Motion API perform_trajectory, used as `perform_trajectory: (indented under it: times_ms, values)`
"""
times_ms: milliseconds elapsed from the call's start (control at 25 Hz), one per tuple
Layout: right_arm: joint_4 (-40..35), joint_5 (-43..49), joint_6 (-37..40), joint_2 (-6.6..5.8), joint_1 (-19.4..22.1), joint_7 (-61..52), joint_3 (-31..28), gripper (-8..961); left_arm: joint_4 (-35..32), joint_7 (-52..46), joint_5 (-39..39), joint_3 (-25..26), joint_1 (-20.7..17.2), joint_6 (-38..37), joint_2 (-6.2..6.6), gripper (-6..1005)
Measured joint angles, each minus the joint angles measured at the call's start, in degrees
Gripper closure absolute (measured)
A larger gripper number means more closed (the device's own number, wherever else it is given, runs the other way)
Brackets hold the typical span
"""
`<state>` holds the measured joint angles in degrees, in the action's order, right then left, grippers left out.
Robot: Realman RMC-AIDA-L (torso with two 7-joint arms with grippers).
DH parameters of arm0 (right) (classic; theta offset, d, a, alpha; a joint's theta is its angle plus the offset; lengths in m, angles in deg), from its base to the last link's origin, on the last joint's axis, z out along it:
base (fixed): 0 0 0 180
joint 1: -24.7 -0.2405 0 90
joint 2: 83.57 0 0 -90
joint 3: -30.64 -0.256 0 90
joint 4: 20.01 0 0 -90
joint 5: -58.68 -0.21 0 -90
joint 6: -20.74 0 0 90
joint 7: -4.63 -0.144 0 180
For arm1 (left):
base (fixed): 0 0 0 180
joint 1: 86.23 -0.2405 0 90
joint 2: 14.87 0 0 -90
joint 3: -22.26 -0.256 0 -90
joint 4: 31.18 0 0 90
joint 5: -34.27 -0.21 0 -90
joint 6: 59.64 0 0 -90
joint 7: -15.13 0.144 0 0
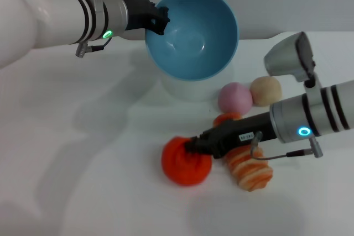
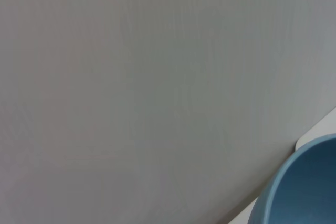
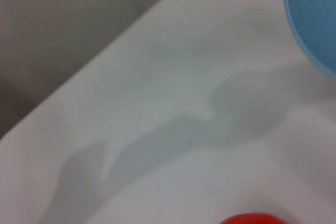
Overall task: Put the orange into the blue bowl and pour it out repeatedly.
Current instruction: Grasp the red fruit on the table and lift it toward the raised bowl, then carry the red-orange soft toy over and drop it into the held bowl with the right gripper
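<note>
Next, I release the orange from my right gripper inside the blue bowl, over the table (image 1: 203, 113) beside the pink ball.
The blue bowl (image 1: 193, 31) hangs above the table at the back, tipped so its glossy inside faces me, and it looks empty. My left gripper (image 1: 161, 17) is shut on its left rim. A slice of the bowl (image 2: 304, 190) also shows in the left wrist view. The orange (image 1: 185, 163) is held up off the table in front of the bowl. My right gripper (image 1: 192, 146) comes in from the right, its black fingers pressed into the orange's top right side. In the right wrist view only a red sliver of the orange (image 3: 252, 219) and the bowl's edge (image 3: 315, 19) appear.
A pink ball (image 1: 235, 96) and a pale tan ball (image 1: 266, 90) lie behind the right arm. An orange-and-cream striped roll (image 1: 250, 171) sits under that arm, beside the orange. A white round object (image 1: 191, 89) stands below the bowl.
</note>
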<state>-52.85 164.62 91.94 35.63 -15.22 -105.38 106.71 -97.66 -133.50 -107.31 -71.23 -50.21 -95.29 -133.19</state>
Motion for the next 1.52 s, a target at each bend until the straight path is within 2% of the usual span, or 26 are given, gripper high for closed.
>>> perform_trajectory:
  times_ms: [40,80,240,400,640,800,1240,1520]
  values:
    - [-3.43,-1.87,1.59,-0.06,2.12,1.00,0.06,934,0.00,0.00,0.00,0.12,0.03,-0.07,0.05,1000]
    - [-3.43,-1.87,1.59,-0.06,2.12,1.00,0.06,934,0.00,0.00,0.00,0.12,0.03,-0.07,0.05,1000]
    - [-11.55,-5.47,8.31,-0.72,5.87,2.44,-2.75,934,0.03,0.10,-0.47,0.69,0.72,-2.13,0.15,1000]
    - [-19.87,-5.55,13.46,-0.68,8.48,2.55,-8.80,934,0.11,0.28,-1.59,4.00,2.84,-9.79,0.26,1000]
    - [-28.66,-6.01,22.13,-0.71,9.46,2.56,-19.65,934,-1.44,0.08,-2.00,6.51,4.73,-21.68,0.29,999]
    - [-28.79,-8.12,22.66,-0.63,10.34,3.89,-20.89,933,-4.88,-0.11,-1.42,6.05,4.86,-30.04,0.05,999]
    - [-20.44,-8.58,20.66,-0.68,9.38,5.68,-21.49,933,-7.40,-1.50,-0.24,3.57,4.75,-33.20,0.08,999]
    - [-17.89,-8.66,18.67,-0.69,8.97,7.17,-21.43,807,-7.14,-1.54,-0.11,3.34,4.64,-33.69,0.06,999]
